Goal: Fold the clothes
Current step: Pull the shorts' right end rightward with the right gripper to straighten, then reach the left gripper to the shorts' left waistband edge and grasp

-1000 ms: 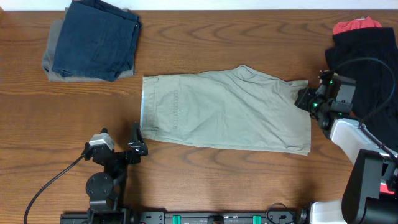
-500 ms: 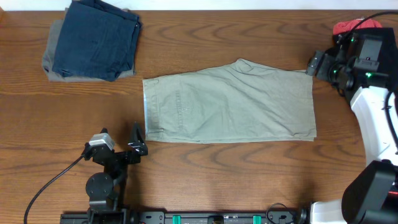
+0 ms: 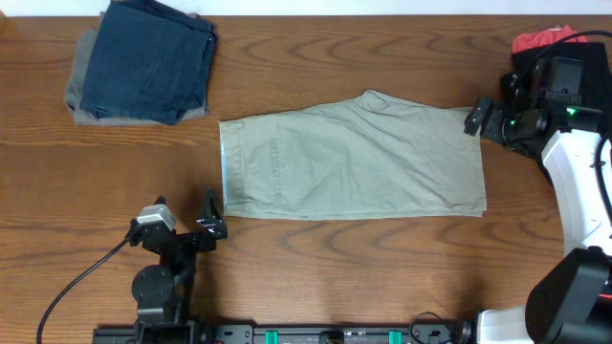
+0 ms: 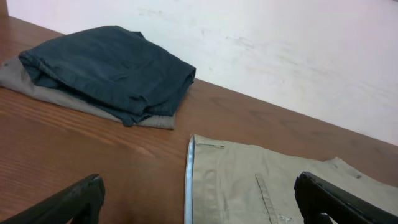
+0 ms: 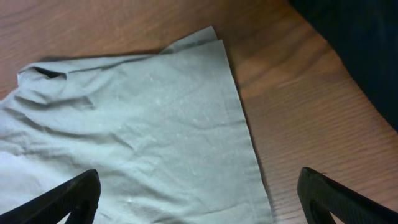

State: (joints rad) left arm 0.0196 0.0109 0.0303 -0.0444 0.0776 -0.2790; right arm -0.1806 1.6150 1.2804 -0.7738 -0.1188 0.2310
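Observation:
I need to next move my left gripper to the light khaki shorts and close it on the middle of their waistband (image 3: 230,172), between its near and far corners.
Light khaki shorts (image 3: 354,158) lie flat across the middle of the table, waistband to the left and leg hems to the right. My right gripper (image 3: 475,119) hovers open at the far right corner of the hem, holding nothing. The right wrist view shows that hem corner (image 5: 217,46) and the cloth (image 5: 143,112) below the spread jaws of the right gripper (image 5: 198,180). My left gripper (image 3: 210,218) rests open by the waistband's near corner. In the left wrist view the left gripper (image 4: 199,186) frames the waistband edge (image 4: 189,180).
A folded navy denim piece (image 3: 143,62) sits on a grey one (image 3: 81,96) at the far left, also seen as a stack (image 4: 112,68). A black garment (image 3: 598,105) with a red piece (image 3: 540,40) lies at the far right, black cloth (image 5: 354,37).
The right gripper, shut on the shorts' hem a second ago, tugged it outward, let go and opened, then dropped back slightly. The shorts lie straighter. The left arm has not moved.

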